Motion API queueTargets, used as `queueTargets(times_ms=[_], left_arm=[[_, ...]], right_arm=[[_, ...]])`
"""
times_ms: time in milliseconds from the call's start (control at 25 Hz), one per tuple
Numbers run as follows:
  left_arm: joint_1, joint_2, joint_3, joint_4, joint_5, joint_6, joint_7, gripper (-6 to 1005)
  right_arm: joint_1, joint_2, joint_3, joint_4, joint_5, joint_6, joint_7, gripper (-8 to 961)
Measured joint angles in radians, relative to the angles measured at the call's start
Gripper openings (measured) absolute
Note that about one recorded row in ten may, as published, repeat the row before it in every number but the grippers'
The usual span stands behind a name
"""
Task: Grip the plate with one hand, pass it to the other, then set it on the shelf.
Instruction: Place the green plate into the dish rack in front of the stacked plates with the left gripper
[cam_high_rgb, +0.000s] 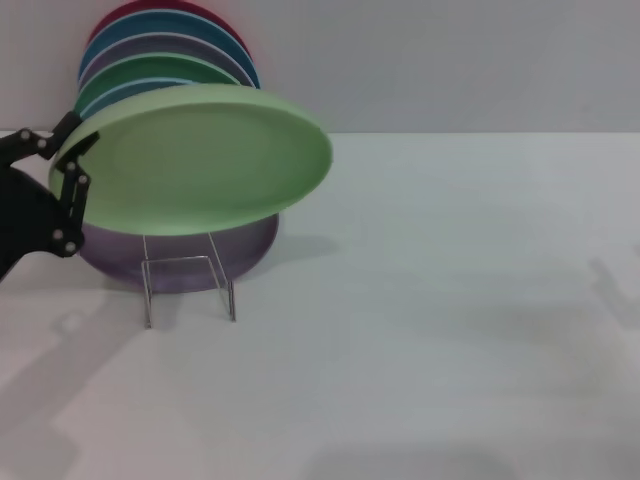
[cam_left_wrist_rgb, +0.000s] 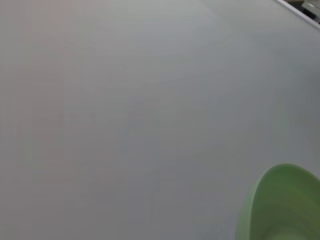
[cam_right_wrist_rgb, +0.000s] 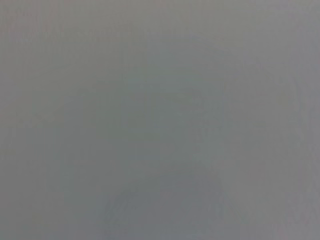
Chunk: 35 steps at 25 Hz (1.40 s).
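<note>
I should use my left gripper to release the mint-green plate in the front slot of the stand, just before the lavender plate (cam_high_rgb: 183, 241).
The pale mint-green plate (cam_high_rgb: 200, 158) hangs tilted in the air at the left of the head view, its hollow side facing me. My left gripper (cam_high_rgb: 76, 155), black and clawed, is shut on the plate's left rim. A piece of the same plate (cam_left_wrist_rgb: 285, 207) shows in a corner of the left wrist view. Right below and behind the plate stands the shelf (cam_high_rgb: 188, 285), a small stand with thin upright bars. My right gripper is out of view, and the right wrist view shows only a plain grey surface.
A lavender plate (cam_high_rgb: 180, 250) leans in the stand under the held plate. Behind it stand a darker green plate (cam_high_rgb: 150, 75), a blue plate (cam_high_rgb: 165, 30) and a red one (cam_high_rgb: 140, 10). The white table (cam_high_rgb: 450, 320) stretches to the right.
</note>
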Motion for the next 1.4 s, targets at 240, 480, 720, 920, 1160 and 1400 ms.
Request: queueTargets(times_ms=[240, 480, 720, 920, 1160, 1400], left_arm=[[0.004, 0.003, 0.006, 0.018, -0.001, 0.000, 0.022, 99], [-0.004, 0.004, 0.023, 0.045, -0.001, -0.007, 0.034, 110], [-0.006, 0.004, 0.031, 0.061, -0.001, -0.018, 0.054, 121], [-0.009, 0.000, 0.025, 0.071, -0.001, -0.040, 0.061, 131], [-0.005, -0.018, 0.012, 0.074, -0.003, -0.068, 0.105, 142], [-0.002, -0.049, -0.002, 0.076, -0.004, -0.108, 0.170, 154]], right_arm=[[0.004, 0.000, -0.010, -0.002, -0.007, 0.008, 0.000, 759], [0.007, -0.001, -0.018, -0.002, -0.009, 0.017, -0.001, 764], [0.009, -0.001, -0.020, -0.002, -0.009, 0.023, -0.001, 769], [0.009, -0.001, -0.020, -0.002, -0.009, 0.025, -0.001, 774], [0.010, -0.002, -0.019, -0.002, -0.009, 0.025, -0.001, 779], [0.008, -0.003, -0.019, -0.002, -0.009, 0.026, -0.001, 785]])
